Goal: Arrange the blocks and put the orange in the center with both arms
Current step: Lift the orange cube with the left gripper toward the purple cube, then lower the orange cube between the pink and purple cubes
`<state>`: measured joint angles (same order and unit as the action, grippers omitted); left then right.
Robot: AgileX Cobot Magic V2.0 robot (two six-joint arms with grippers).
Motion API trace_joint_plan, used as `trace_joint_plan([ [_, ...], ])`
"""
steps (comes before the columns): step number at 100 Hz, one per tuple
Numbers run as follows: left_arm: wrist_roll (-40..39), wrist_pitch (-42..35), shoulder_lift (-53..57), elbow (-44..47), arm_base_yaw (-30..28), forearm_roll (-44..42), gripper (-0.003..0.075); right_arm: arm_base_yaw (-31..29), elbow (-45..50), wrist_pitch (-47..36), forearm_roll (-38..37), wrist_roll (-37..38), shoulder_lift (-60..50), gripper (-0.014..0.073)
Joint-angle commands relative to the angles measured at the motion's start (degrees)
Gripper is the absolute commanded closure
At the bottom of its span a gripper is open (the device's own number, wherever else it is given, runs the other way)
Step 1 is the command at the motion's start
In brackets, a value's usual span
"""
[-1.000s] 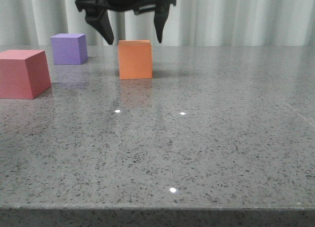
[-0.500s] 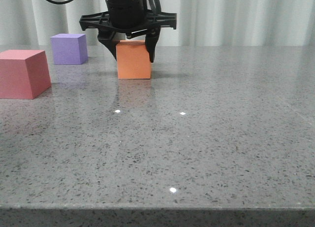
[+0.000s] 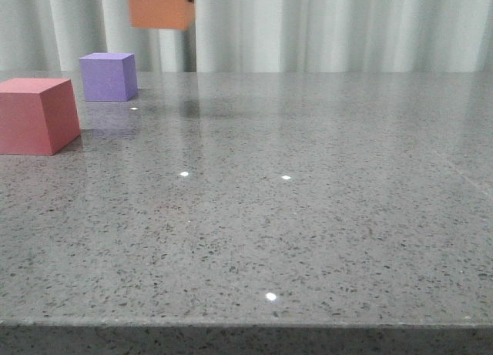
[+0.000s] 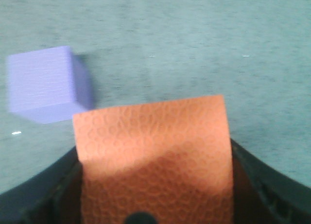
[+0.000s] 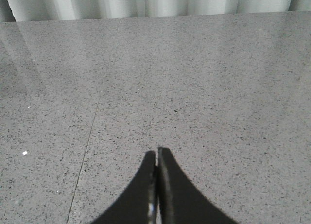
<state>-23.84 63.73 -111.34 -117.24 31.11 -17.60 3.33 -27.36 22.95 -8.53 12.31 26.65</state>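
Note:
Next, my left gripper releases the orange cube on the table (image 3: pixel 78 103), setting it in between the red-pink cube and the purple cube.
The orange cube (image 3: pixel 160 6) hangs high above the table at the top of the front view, held by my left gripper, of which only a black tip shows there. In the left wrist view the orange cube (image 4: pixel 153 156) fills the space between my left gripper's black fingers (image 4: pixel 252 178), which are shut on it. The purple cube (image 3: pixel 108 76) stands at the back left and also shows in the left wrist view (image 4: pixel 46 83). The red-pink cube (image 3: pixel 36 115) stands at the left edge. My right gripper (image 5: pixel 156 153) is shut and empty over bare table.
The grey speckled table (image 3: pixel 308 209) spreads from the cubes to the right and to the front edge. White curtains (image 3: pixel 347 24) hang behind the table.
My left gripper came down around the orange cube, shut on it, and lifted it up and to the left, off the table.

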Motion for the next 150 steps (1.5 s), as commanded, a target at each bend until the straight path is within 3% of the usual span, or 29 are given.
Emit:
trace_joint_plan([
  [1, 3.2, -0.1, 3.7, -1.5, -2.3, 0.0, 0.0480, -0.3, -1.6, -4.6, -1.0, -0.4, 0.3, 0.0660],
  [58, 8.0, -4.2, 3.9, 7.2, -12.1, 5.5, 0.0480, -0.3, -1.6, -4.6, -1.0, -0.4, 0.3, 0.0660],
  [111, 9.3, -16.7, 3.9, 19.5, -14.1, 8.9, 0.0470, -0.3, -1.6, -4.6, -1.0, -0.4, 0.3, 0.0660],
  [121, 9.4, -16.9, 3.9, 20.7, -15.0, 10.6, 0.0385, -0.3, -1.6, -4.6, -1.0, -0.4, 0.3, 0.0660],
  [138, 9.7, -17.6, 3.9, 21.0, -15.6, 11.6, 0.0090, -0.3, -1.6, -4.6, -1.0, -0.4, 0.3, 0.0660],
  [150, 9.7, -19.4, 4.2, 20.9, -15.3, 11.6, 0.0051, -0.3, -1.6, -4.6, -1.0, -0.4, 0.3, 0.0660],
])
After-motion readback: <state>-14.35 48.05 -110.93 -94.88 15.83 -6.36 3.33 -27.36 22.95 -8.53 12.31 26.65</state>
